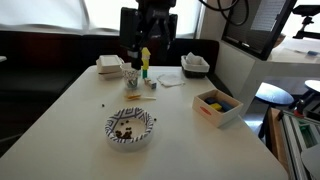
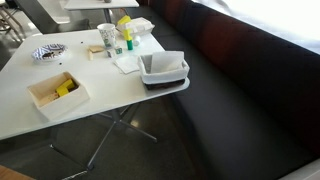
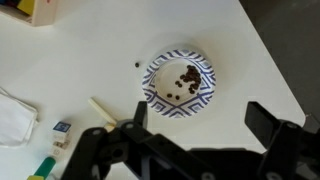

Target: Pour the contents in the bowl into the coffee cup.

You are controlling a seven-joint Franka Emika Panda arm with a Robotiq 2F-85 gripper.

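Next, I move my gripper to the bowl's rim (image 1: 107, 131) (image 3: 210, 98) and close it there, on the side that faces away from the wooden box and the loose dark bit.
The bowl (image 1: 130, 128) is white with dark stripes inside the rim. It stands on the white table near the front edge and also shows in an exterior view (image 2: 48, 51). In the wrist view the bowl (image 3: 179, 82) holds a few small dark contents (image 3: 186, 78). The coffee cup (image 1: 131, 76) is a small white paper cup at the back of the table and shows in both exterior views (image 2: 107, 37). My gripper (image 3: 205, 118) is open and empty. It hangs high over the bowl's part of the table, apart from the bowl.
A tower of yellow and green toy blocks (image 1: 145, 62) stands next to the cup. A white takeaway box (image 1: 109, 66) and a tray (image 1: 196, 65) sit at the back. A wooden box (image 1: 217, 104) is at one side. A loose dark bit (image 3: 137, 65), a stick (image 3: 102, 110) and a napkin (image 3: 15, 115) lie on the table.
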